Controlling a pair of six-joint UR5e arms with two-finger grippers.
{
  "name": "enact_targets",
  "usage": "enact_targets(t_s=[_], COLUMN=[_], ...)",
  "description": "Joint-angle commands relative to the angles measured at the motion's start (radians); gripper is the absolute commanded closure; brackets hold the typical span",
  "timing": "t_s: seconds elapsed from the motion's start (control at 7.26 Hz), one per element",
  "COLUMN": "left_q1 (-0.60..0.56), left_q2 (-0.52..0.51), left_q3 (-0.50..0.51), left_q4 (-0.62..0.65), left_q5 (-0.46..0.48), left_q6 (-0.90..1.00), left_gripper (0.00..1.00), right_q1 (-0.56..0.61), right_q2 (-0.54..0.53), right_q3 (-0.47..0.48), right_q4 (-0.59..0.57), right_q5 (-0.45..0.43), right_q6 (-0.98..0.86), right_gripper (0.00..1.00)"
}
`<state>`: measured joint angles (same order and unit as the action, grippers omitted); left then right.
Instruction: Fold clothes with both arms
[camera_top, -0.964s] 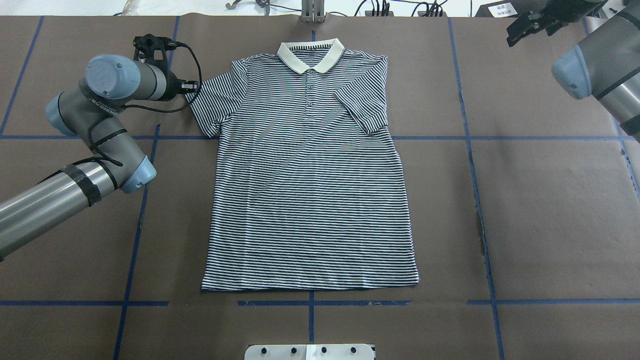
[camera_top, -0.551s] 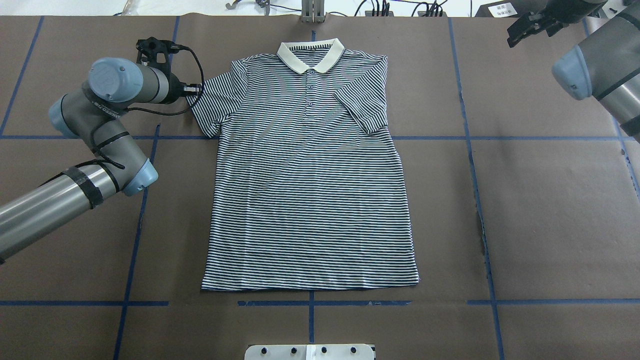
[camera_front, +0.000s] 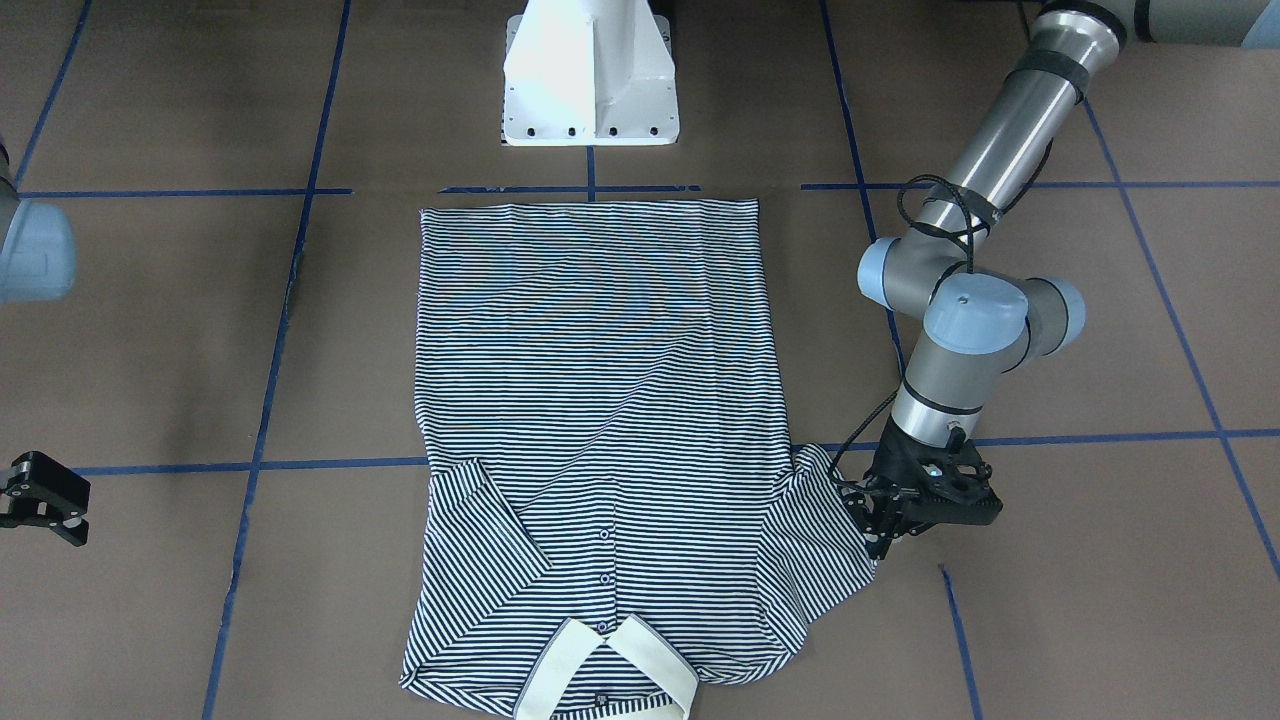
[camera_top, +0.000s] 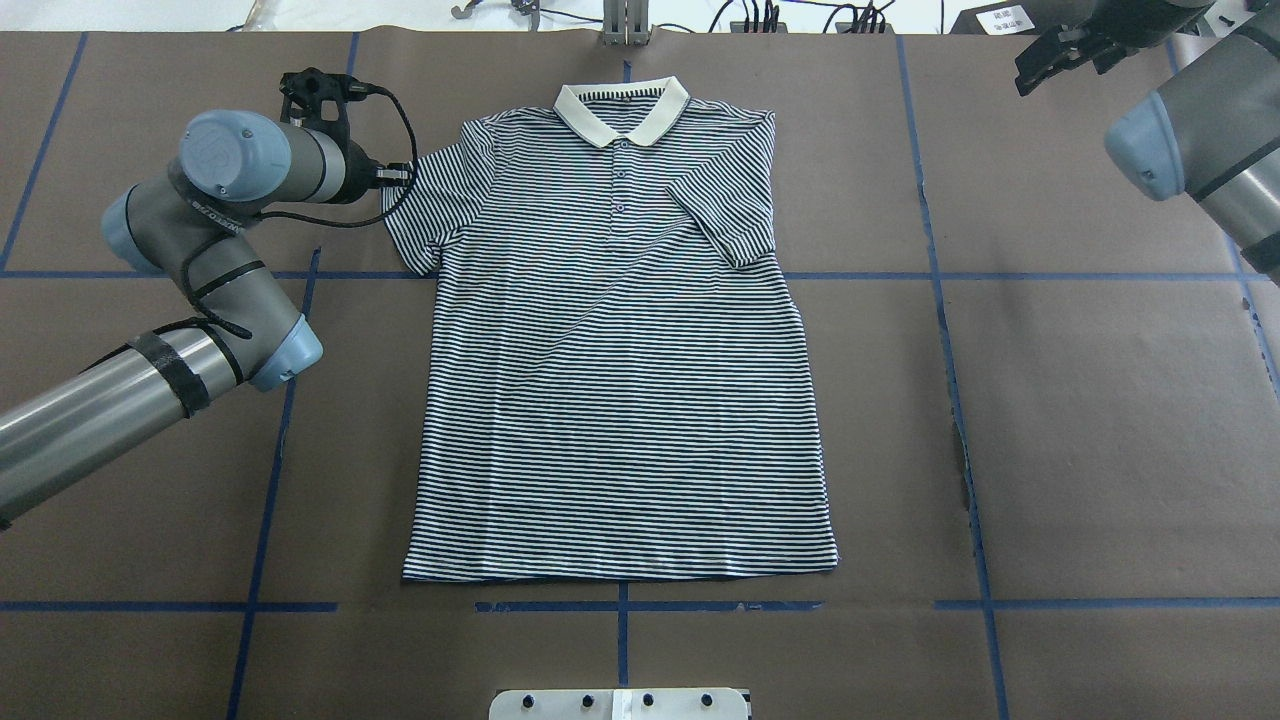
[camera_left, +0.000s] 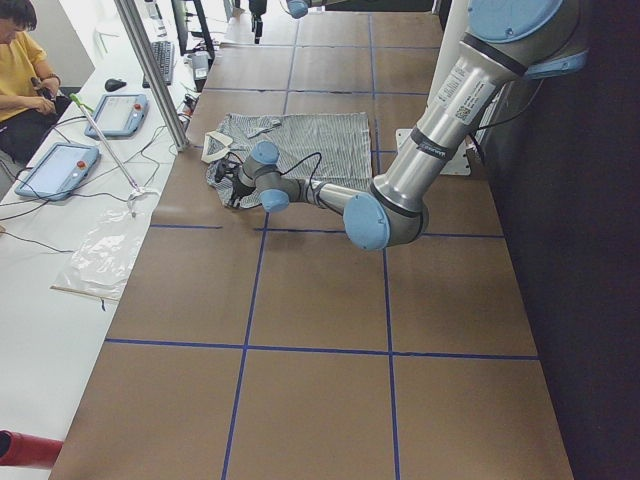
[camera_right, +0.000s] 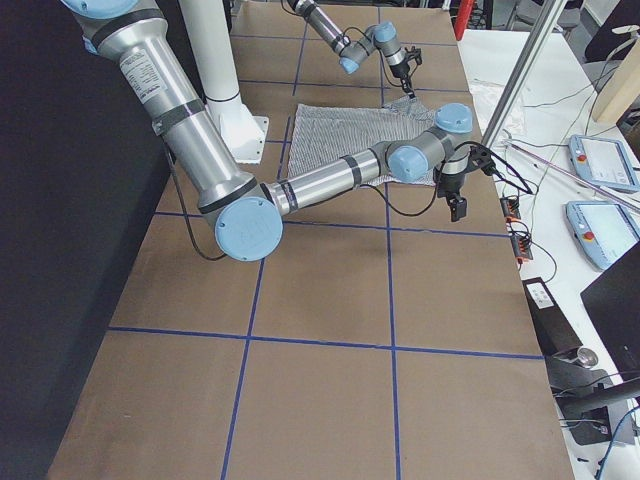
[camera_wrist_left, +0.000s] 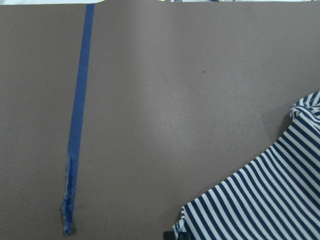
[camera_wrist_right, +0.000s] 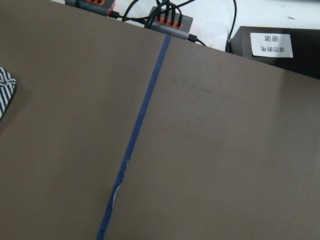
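Note:
My left gripper should release the hem of the spread-out sleeve well above the shirt, so that it drops onto the shirt's chest (camera_front: 692, 556), between the buttons and the shoulder of that same sleeve.
The striped polo shirt (camera_top: 620, 400) lies flat and face up on the brown table, with its cream collar (camera_top: 622, 110) at the far edge. One sleeve (camera_top: 725, 215) is folded in over the chest. The other sleeve (camera_top: 430, 210) lies spread out. My left gripper (camera_top: 398, 178) is low at that sleeve's outer hem and looks shut on it. It also shows in the front view (camera_front: 880, 528). The left wrist view shows the striped hem (camera_wrist_left: 265, 200) bunched at the bottom edge. My right gripper (camera_top: 1060, 55) hangs open and empty over the far right corner, well away from the shirt.
The white pedestal base (camera_front: 590, 75) stands at the near edge behind the shirt's hem. Blue tape lines (camera_top: 280, 440) cross the table. Cables and power strips (camera_top: 760, 18) line the far edge. An operator (camera_left: 20, 70) and tablets (camera_left: 115, 112) are beside the table.
My left arm has shifted a little right, toward the shirt, and its gripper has drawn the spread sleeve's hem inward. The right arm and the shirt's body have not moved.

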<state>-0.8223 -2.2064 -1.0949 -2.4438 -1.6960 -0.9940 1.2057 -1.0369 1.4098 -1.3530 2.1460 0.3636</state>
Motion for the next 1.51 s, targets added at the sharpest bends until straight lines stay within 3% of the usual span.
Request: enact_targets(t_s=[0.0,0.41,0.55,0.83,0.96,1.1,1.38], left_q1=[0.0,0.073,0.098,0.104,0.106,0.11,0.12], left_q2=[-0.057,-0.255,-0.333,-0.357,-0.357,-0.349,-0.32], left_q3=[-0.052,-0.011,0.092,0.147,0.147,0.13,-0.01], left_q4=[0.121,0.383,0.385,0.384,0.384,0.379,0.384], left_q5=[-0.001,0.021,0.062,0.09,0.09,0.085,0.037], left_q6=[-0.012,-0.158,-0.185,-0.207,-0.192,-0.14,-0.104], left_gripper=[1.0,1.0,1.0,1.0,0.75,0.01,0.0], right_q1=[0.0,0.0,-0.002,-0.003,-0.003,-0.005,-0.015], right_q2=[0.001,0.002,0.002,0.002,0.002,0.002,0.002], right_q3=[0.001,0.001,0.0,0.0,0.0,0.0,0.02], right_q4=[0.0,0.0,0.0,0.0,0.0,0.0,0.002], right_q5=[0.0,-0.002,-0.002,-0.002,-0.002,-0.002,-0.002], right_q6=[0.002,0.002,0.002,0.002,0.002,0.002,0.053], right_gripper=[0.0,0.0,0.0,0.0,0.0,0.0,0.0])
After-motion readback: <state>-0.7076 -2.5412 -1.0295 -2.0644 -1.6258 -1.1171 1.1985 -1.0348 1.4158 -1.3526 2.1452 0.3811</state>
